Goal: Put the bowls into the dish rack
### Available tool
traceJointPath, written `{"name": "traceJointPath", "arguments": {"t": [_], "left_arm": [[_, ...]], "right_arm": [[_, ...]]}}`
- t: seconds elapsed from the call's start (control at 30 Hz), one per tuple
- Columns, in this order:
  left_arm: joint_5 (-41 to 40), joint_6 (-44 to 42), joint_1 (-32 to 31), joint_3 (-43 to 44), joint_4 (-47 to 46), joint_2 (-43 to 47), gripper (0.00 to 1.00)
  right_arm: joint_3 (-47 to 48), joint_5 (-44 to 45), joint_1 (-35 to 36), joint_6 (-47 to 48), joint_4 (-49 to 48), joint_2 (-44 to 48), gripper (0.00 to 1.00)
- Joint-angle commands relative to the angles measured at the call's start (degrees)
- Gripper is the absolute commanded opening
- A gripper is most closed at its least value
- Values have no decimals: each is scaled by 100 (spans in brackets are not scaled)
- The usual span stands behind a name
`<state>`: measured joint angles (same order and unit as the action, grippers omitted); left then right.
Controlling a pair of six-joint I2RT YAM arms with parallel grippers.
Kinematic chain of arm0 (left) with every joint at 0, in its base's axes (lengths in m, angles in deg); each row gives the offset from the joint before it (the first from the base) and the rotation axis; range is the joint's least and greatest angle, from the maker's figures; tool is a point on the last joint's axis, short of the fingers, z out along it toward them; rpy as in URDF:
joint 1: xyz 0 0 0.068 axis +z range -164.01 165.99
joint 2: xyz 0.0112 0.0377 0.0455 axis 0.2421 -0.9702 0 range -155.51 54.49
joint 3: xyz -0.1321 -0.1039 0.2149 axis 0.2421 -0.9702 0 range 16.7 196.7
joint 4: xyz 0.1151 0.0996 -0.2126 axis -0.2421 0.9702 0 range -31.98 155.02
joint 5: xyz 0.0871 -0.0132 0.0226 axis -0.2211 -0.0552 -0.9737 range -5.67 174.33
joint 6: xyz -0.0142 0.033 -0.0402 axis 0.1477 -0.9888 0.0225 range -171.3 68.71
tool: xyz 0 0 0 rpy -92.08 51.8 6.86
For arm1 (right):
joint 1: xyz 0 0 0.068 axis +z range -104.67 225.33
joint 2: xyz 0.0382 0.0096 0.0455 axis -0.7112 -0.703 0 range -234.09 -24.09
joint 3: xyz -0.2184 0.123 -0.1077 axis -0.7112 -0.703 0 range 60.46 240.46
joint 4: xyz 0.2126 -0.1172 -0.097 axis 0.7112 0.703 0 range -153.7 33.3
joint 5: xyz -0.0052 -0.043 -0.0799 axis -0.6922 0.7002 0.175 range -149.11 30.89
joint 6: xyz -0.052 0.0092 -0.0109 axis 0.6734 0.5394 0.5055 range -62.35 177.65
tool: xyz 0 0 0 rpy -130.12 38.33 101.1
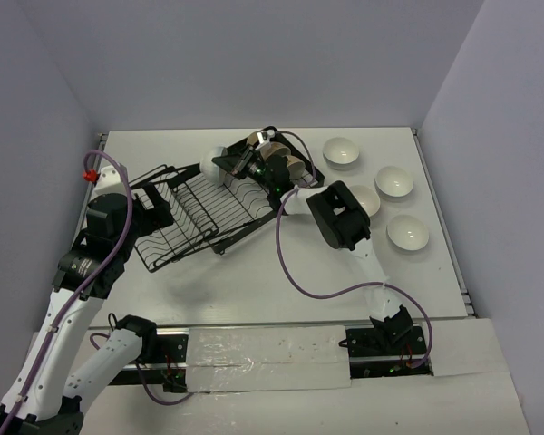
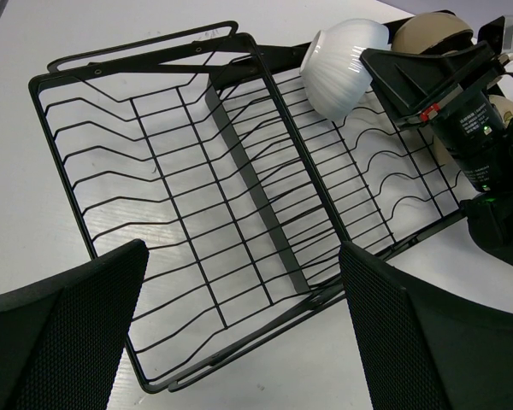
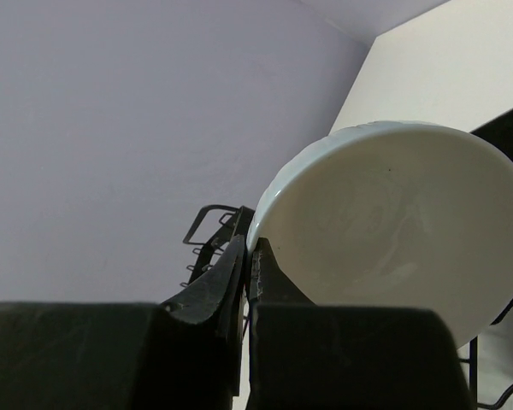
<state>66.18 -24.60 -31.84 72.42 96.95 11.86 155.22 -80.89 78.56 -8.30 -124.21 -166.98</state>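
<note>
Next, I open my right gripper to release the white ribbed bowl at the dish rack's back rail (image 1: 228, 163), beside the tan bowls.
The black wire dish rack (image 1: 199, 208) lies tilted across the middle of the table and fills the left wrist view (image 2: 222, 196). My right gripper (image 1: 234, 163) is shut on the rim of a white ribbed bowl (image 1: 218, 153), holding it on edge over the rack's far section. That bowl shows in the left wrist view (image 2: 340, 61) and the right wrist view (image 3: 402, 222), pinched by the right gripper (image 3: 250, 256). Tan bowls (image 1: 293, 164) stand in the rack's far end (image 2: 432, 32). My left gripper (image 2: 239, 333) is open and empty above the rack's near left end (image 1: 154, 210).
Three white bowls sit upright on the table to the right of the rack (image 1: 341, 150), (image 1: 394, 182), (image 1: 407, 233). Another (image 1: 369, 201) is partly hidden behind the right arm. A purple cable (image 1: 295, 272) loops over the table by the right arm.
</note>
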Motion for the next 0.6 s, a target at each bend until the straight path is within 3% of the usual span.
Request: {"name": "traceJointPath", "arguments": {"t": [0.0, 0.57], "left_arm": [[84, 20, -19, 9, -79, -8, 99], [92, -7, -19, 70, -27, 9, 99]], "right_arm": [[-80, -55, -10, -225, -997, 24, 0], [-45, 156, -71, -629, -1393, -266, 0]]}}
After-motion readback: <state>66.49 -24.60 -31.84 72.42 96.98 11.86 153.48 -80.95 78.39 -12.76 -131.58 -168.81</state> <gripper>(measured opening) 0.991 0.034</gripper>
